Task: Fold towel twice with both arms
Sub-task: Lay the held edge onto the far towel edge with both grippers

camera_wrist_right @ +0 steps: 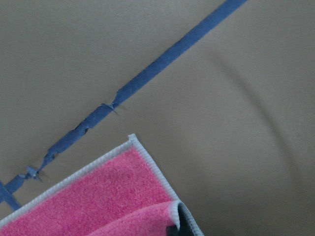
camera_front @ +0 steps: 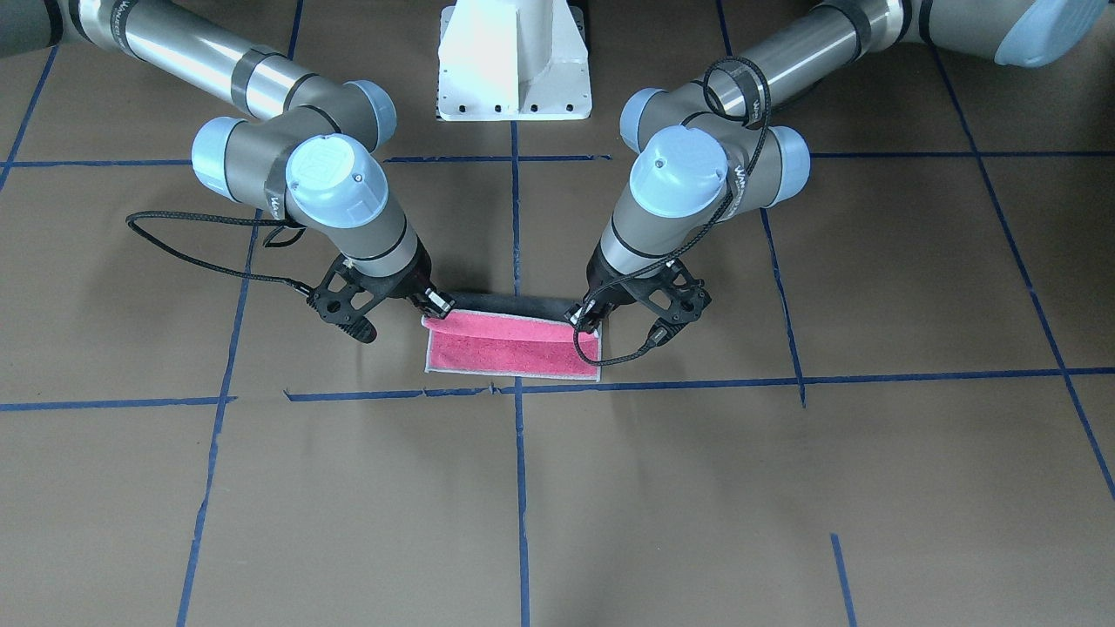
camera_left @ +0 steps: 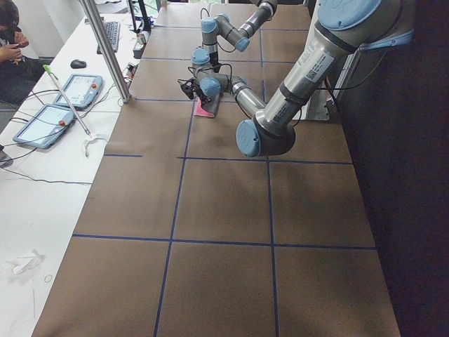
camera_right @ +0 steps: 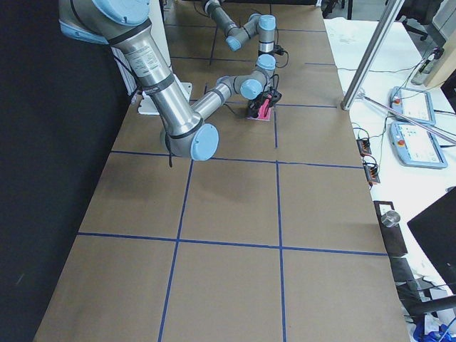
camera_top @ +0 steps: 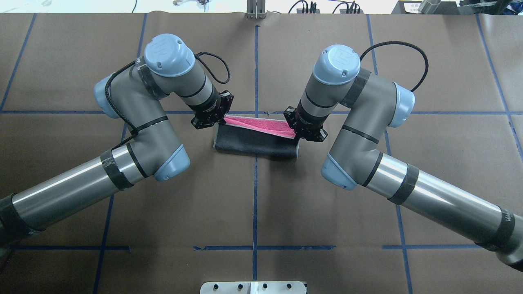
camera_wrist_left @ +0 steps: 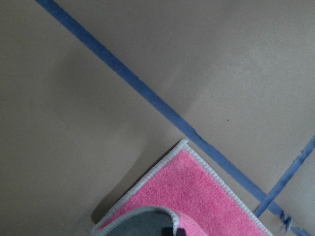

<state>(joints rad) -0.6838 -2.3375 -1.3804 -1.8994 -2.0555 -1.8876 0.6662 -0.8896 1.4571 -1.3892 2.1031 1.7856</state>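
Observation:
The robot's right gripper needs to release the towel's raised corner on the towel's pink side (camera_front: 429,350) (camera_wrist_right: 141,161), just short of the far edge of the towel.
The towel (camera_front: 514,353) lies on the brown table, pink face up. Its edge nearest the robot is lifted and curled over, showing the grey underside (camera_top: 253,145). My left gripper (camera_front: 585,320) is shut on one corner of that raised edge, and it also shows in the overhead view (camera_top: 220,119). My right gripper (camera_front: 438,305) is shut on the other corner, and it also shows in the overhead view (camera_top: 297,132). The left wrist view shows a flat pink corner (camera_wrist_left: 197,191) with whitish edging. The right wrist view shows the opposite flat corner (camera_wrist_right: 98,196).
Blue tape lines (camera_front: 662,383) cross the table just beyond the towel's far edge. The white pedestal base (camera_front: 514,61) stands behind the towel. A side desk with tablets (camera_left: 70,91) and a metal post (camera_left: 105,49) lie along one long side of the table.

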